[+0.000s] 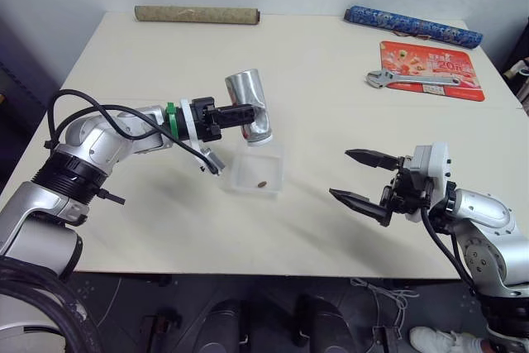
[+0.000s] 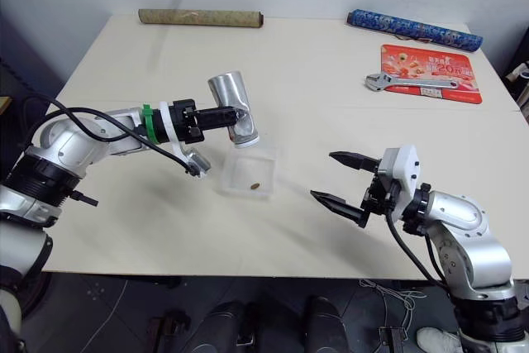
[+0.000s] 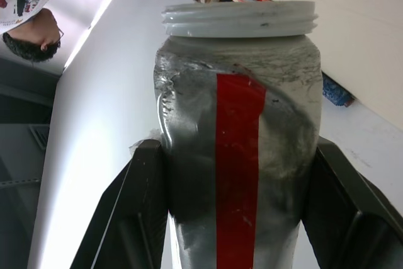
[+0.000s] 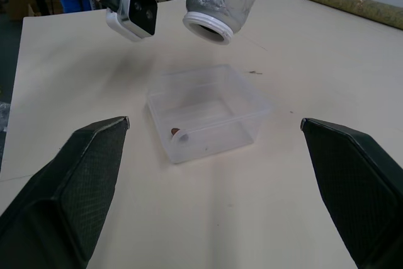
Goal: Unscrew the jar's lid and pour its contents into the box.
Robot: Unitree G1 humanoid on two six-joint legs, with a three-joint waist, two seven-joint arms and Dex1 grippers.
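Next, I set the jar on the bare table (image 1: 122,161) under my left gripper's silver forearm, far from the box. The jar now hangs just above the box.
My left gripper (image 1: 252,113) is shut on the jar (image 1: 246,98), a silver cylinder with a red stripe (image 3: 239,155). The jar is tipped mouth-down, and its open threaded rim (image 4: 208,26) hangs just above the box (image 1: 231,179). The box is a small clear plastic square on the table. The contents, one tiny brown piece (image 1: 261,184), lie on the box floor. My right gripper (image 1: 339,173) is held open and empty to the right of the box, pointing toward it. The lid is out of view.
A wrench (image 1: 413,80) lies on a red mat (image 1: 438,59) at the far right. A blue roll (image 1: 413,26) and a brown roll (image 1: 197,14) lie along the table's far edge. A person's head (image 3: 34,36) appears in the left wrist view.
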